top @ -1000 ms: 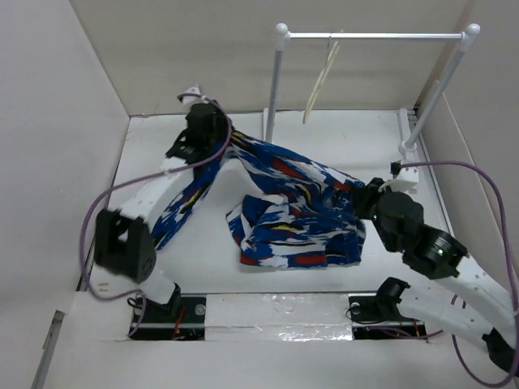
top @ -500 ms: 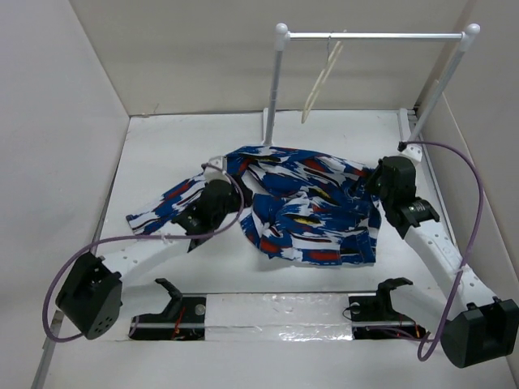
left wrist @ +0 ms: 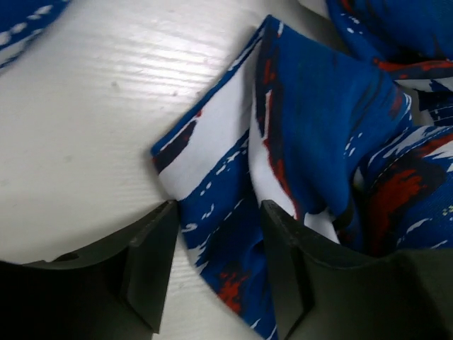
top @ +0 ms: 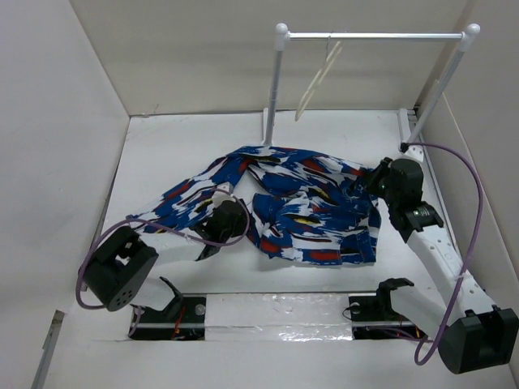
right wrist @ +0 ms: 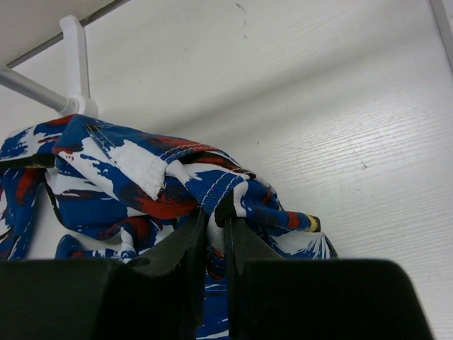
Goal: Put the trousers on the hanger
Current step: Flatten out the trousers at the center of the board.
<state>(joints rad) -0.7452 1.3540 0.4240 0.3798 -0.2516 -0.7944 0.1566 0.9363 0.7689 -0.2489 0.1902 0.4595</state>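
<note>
I need to open my right gripper and let go of the bunched waist on the table [top: 402, 166], next to the rack base that is closest to that gripper.
The trousers [top: 312, 211], bright blue with white, red, black and yellow patches, lie crumpled across the middle of the table. My left gripper [top: 229, 220] is low at their left side, jaws open, with a fold of the fabric [left wrist: 233, 212] lying between the fingers. My right gripper [top: 371, 185] is at their right edge, shut on the bunched waist of the trousers [right wrist: 219, 205]. The cream-white hanger [top: 316, 81] hangs by its hook from the rack's crossbar at the back.
The white-poled rack [top: 276, 81] with a metal crossbar stands at the back of the table; its base shows in the right wrist view [right wrist: 74, 64]. White walls close the left, back and right sides. Purple cables loop from both arms.
My left arm has lowered and come back toward the near side, letting the trousers down flat on the table. My right gripper has kept its hold and shifted slightly.
</note>
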